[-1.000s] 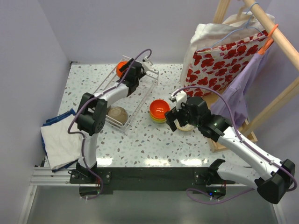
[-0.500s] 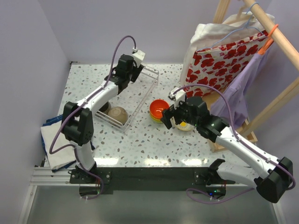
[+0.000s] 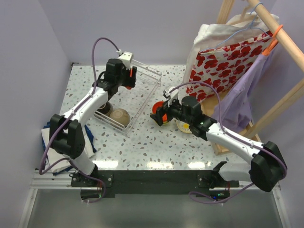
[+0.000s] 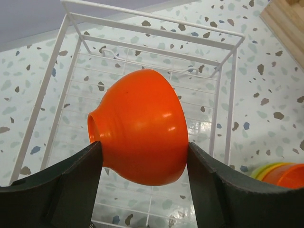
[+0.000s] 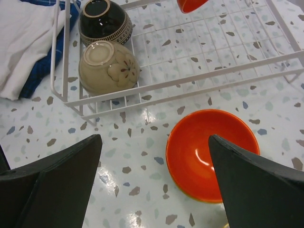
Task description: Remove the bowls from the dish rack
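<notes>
I will next close my right gripper on the lower rim point(image 3: 128, 87) point(image 5: 189, 10) of the orange-red bowl in my left gripper, to take that bowl over from it.
My left gripper point(image 4: 145, 146) is shut on an orange-red bowl point(image 4: 140, 126), held on its side above the far end of the white wire dish rack point(image 4: 152, 19). From above, that gripper point(image 3: 126, 76) hangs over the rack point(image 3: 145, 102). A tan bowl point(image 5: 108, 66) and a dark brown bowl point(image 5: 103, 21) lie upside down at the rack's near end. My right gripper point(image 5: 154, 137) is open, well above the table over another orange-red bowl point(image 5: 211, 154) that tops a stack point(image 3: 156, 114). A cream bowl point(image 3: 186, 126) sits just right of the stack.
A white and blue towel point(image 3: 59, 140) lies at the table's left edge. A wooden clothes rack point(image 3: 266, 71) with hanging clothes and a floral bag point(image 3: 221, 64) stands at the right. Walls close off the back and left.
My left arm has lifted the orange-red bowl up out of the rack and turned it. My right gripper has swung left, from beside the cream bowl to over the stack.
</notes>
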Controlling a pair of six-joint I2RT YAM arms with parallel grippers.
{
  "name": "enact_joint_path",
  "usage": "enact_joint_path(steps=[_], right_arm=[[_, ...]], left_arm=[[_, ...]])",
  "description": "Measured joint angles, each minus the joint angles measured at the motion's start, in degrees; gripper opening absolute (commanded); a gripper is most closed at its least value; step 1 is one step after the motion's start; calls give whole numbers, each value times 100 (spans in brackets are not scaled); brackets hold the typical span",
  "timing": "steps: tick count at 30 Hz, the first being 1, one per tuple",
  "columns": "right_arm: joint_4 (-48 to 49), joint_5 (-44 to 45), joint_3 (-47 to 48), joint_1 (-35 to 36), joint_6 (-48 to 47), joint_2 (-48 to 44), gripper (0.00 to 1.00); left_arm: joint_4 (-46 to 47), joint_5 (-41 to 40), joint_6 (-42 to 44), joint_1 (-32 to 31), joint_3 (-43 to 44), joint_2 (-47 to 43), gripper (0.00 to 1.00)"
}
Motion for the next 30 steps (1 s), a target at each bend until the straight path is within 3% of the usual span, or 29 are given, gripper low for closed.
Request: enact_joint_path(steps=[13, 22, 26, 29, 30], right_arm=[[1784, -739, 586, -37, 264, 1593, 98], [2197, -942, 1414, -72, 199, 2245, 95], [2236, -962, 1641, -149, 125, 2441, 87], [2229, -1001, 1777, -188, 46, 2588, 66], [2221, -1019, 1821, -195, 28, 2634, 52]], left_arm=[[448, 1508, -1631, 501, -1099, -1252, 4], [1416, 2546, -2837, 501, -1803, -1606, 2], [1762, 2868, -3241, 501, -1985, -1668, 2], [1939, 3025, -3456, 501, -2059, -1720, 2], [1971, 3064, -3510, 501, -2070, -1740, 2]])
